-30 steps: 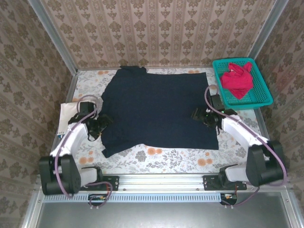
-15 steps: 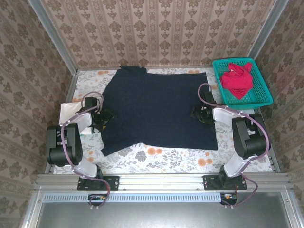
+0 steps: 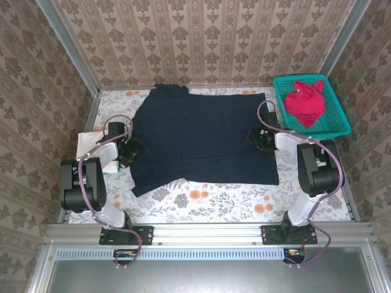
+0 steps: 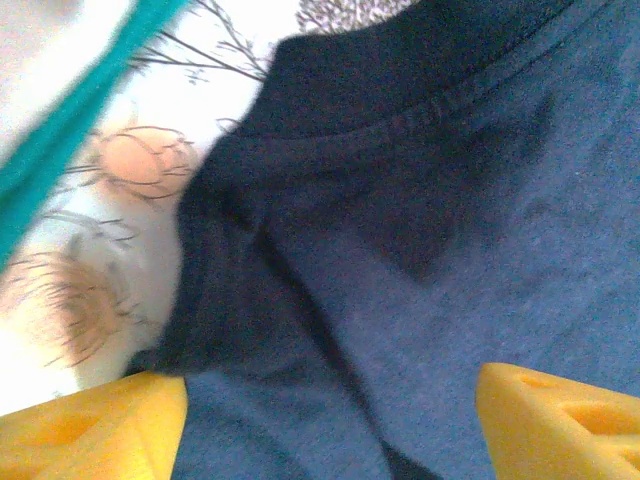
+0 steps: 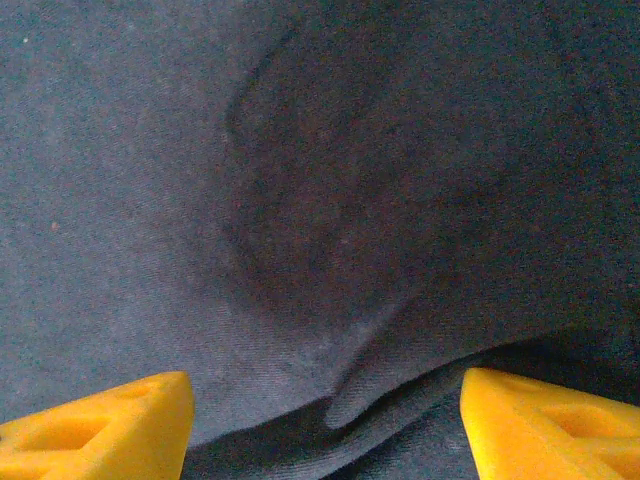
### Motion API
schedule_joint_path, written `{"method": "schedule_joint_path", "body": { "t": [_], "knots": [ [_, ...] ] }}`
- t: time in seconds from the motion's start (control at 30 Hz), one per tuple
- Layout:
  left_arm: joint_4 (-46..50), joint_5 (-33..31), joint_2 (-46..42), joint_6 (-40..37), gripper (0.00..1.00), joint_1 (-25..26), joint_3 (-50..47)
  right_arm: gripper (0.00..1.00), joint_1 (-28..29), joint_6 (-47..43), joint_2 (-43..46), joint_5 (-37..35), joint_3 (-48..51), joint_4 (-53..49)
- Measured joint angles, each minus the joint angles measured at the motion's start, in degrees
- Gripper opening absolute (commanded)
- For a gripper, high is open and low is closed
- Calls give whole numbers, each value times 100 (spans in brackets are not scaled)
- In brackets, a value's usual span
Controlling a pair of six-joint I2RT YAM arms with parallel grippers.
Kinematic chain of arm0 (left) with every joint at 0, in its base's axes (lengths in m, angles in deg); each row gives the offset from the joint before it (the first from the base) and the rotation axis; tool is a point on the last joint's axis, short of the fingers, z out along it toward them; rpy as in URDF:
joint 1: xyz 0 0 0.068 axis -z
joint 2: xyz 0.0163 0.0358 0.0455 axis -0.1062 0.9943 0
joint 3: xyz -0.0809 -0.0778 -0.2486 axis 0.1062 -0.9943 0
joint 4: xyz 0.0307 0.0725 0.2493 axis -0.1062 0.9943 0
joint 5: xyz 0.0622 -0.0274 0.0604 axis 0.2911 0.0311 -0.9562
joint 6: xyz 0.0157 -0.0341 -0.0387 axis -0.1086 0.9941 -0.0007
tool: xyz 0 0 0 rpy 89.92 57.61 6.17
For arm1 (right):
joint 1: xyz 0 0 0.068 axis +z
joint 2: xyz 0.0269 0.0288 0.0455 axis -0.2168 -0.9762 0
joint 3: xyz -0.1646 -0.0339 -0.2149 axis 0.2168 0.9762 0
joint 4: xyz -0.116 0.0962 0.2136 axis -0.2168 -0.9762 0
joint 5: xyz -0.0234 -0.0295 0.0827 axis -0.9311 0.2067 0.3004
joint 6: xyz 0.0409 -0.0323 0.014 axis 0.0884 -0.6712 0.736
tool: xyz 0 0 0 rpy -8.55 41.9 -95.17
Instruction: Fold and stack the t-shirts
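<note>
A fold runs across the navy t-shirt toward the collar, so the robot's left gripper should grab the t-shirt's shoulder (image 3: 134,176) by the near sleeve and pull the cloth straight.
The dark navy t-shirt (image 3: 201,134) lies spread flat across the middle of the table. My left gripper (image 3: 130,151) sits low on its left sleeve edge. In the left wrist view, the left gripper (image 4: 325,430) is open, its yellow fingertips (image 4: 90,420) wide apart over navy cloth (image 4: 450,200). My right gripper (image 3: 259,139) rests on the shirt's right side. The right gripper (image 5: 325,430) is open too, a raised fold of navy cloth (image 5: 300,150) lying between its fingers. The cream-white t-shirt (image 3: 85,141) lies at the left edge. The bright red t-shirt (image 3: 303,101) is bunched in the basket.
The teal mesh basket (image 3: 321,133) stands at the back right corner. A floral tablecloth (image 3: 208,198) covers the table and shows bare along the near edge. A teal strip (image 4: 60,120) crosses the left wrist view's top left. Patterned walls and metal posts close in the table.
Both grippers have moved toward the far side and both arms have come down. The navy shirt's near hem has slid away from the near edge with them.
</note>
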Motion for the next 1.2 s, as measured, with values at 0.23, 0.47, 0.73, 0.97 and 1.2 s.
{"method": "schedule_joint_path", "body": {
  "t": [0.23,0.47,0.73,0.97,1.2],
  "knots": [
    [688,-354,-1744,-260,78,92,-227,74,7,-20,1069,278,376,55],
    [1585,114,-2538,-385,69,269,-1086,73,-46,-22,2437,249,970,-308],
    [2094,597,-3064,-83,55,435,-1803,73,-315,-17,3080,210,1408,-811],
    [2243,415,-2968,-103,61,407,-1803,72,-328,-20,3080,214,1432,-852],
    [2190,339,-2999,-332,58,37,-1805,72,-328,-15,3077,214,1432,-852]
  ]
}}
